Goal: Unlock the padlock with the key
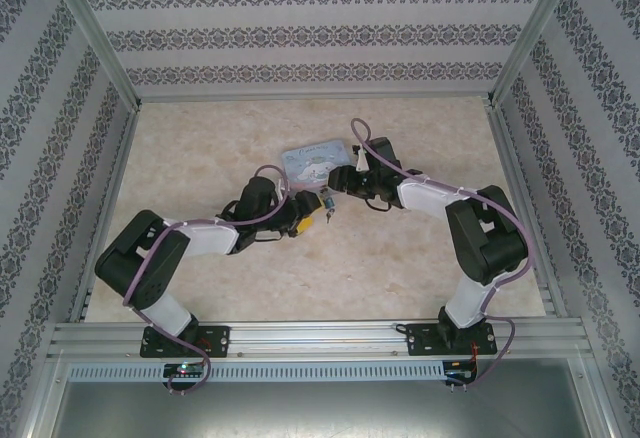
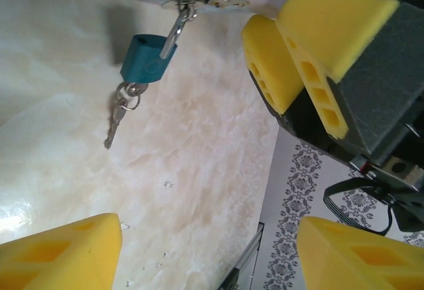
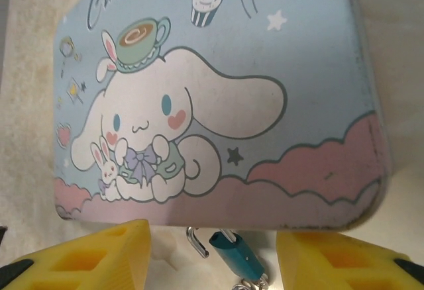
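Note:
The padlock's open shackle is hooked through the tin's hasp, so the robot's left gripper needs to steady the tin while its right gripper takes the padlock's body (image 2: 147, 59) and unhooks it.
The small teal padlock (image 2: 147, 58) hangs by its silver shackle (image 2: 177, 22) from the hasp of the cartoon tin (image 3: 232, 98). One end of the shackle (image 3: 197, 242) stands free of the padlock's body (image 3: 238, 257). A key ring (image 2: 129, 95) sits at the padlock's bottom, and a thin key (image 2: 114, 126) dangles from it. My left gripper (image 2: 209, 257) is open and drawn back from the padlock, holding nothing. My right gripper (image 3: 215, 263) is open, its yellow fingers (image 3: 86, 257) either side of the padlock without touching it. Seen from above, the padlock (image 1: 325, 204) lies between both grippers.
The pale blue and pink tin (image 1: 318, 161) lies flat on the marble-patterned table (image 1: 200, 148), just behind both grippers. The right gripper's yellow fingers (image 2: 285, 58) sit close to the padlock in the left wrist view. Patterned walls enclose the table on three sides.

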